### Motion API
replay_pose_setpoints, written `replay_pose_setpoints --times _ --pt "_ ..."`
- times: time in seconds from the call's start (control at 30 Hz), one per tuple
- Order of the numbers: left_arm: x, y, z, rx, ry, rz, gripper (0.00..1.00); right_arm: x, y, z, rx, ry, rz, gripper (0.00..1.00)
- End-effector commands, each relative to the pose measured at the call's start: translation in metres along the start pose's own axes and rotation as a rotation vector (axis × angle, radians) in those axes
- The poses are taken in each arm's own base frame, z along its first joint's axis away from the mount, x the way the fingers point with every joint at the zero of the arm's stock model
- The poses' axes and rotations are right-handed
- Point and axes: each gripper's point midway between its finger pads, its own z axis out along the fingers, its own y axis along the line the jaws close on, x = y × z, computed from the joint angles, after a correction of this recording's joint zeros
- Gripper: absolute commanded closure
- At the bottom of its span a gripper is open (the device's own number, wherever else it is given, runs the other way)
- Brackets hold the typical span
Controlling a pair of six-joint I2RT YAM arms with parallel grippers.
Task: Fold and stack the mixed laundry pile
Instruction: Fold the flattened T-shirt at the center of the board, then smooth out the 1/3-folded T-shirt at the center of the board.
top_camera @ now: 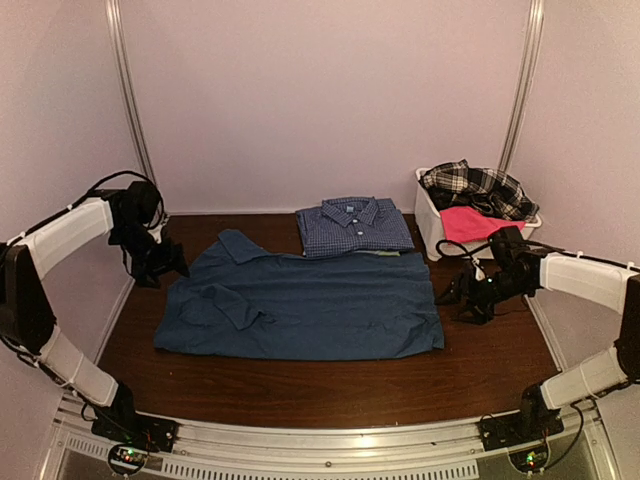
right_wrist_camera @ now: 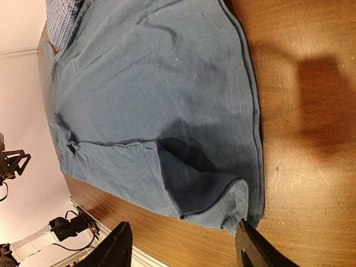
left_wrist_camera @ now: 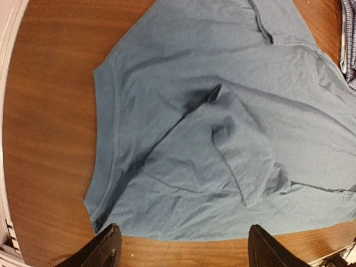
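Note:
A curled flap is lying over the T-shirt's edge near my right gripper, so next my right gripper grabs the T-shirt's near corner (right_wrist_camera: 232, 221) and pulls it straight before folding.
A dark blue T-shirt (top_camera: 300, 305) lies spread flat across the middle of the table, with a sleeve folded inward. My left gripper (top_camera: 165, 262) hovers at its left end. In the left wrist view this gripper (left_wrist_camera: 183, 247) is open, its fingers (left_wrist_camera: 105, 247) wide apart over bare wood just off the shirt (left_wrist_camera: 222, 111). My right gripper (top_camera: 460, 292) sits at the shirt's right end. It is open too (right_wrist_camera: 181, 250), with nothing between its fingers (right_wrist_camera: 253, 247) and a folded corner of the shirt (right_wrist_camera: 156, 83) just ahead. A plaid shirt (top_camera: 480, 185) and a pink piece (top_camera: 470, 222) lie in the bin.
A folded blue checked shirt (top_camera: 355, 225) rests behind the T-shirt, also visible in the wrist views (left_wrist_camera: 349, 39) (right_wrist_camera: 61, 19). The white bin (top_camera: 430, 225) stands at the back right, close to my right arm. Walls enclose the table on three sides.

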Motion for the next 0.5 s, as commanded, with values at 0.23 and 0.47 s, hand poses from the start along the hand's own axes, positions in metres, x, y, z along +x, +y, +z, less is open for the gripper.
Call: replay_pose_setpoints --times 0.23,0.47 --pt "0.083 0.053 0.026 -0.115 0.117 -0.175 0.35 0.051 -0.045 0.025 0.025 0.117 -0.014 0.40" --pt "0.072 0.069 0.043 -0.144 0.103 -0.155 0.38 0.053 -0.046 0.036 0.030 0.138 -0.105 0.42"
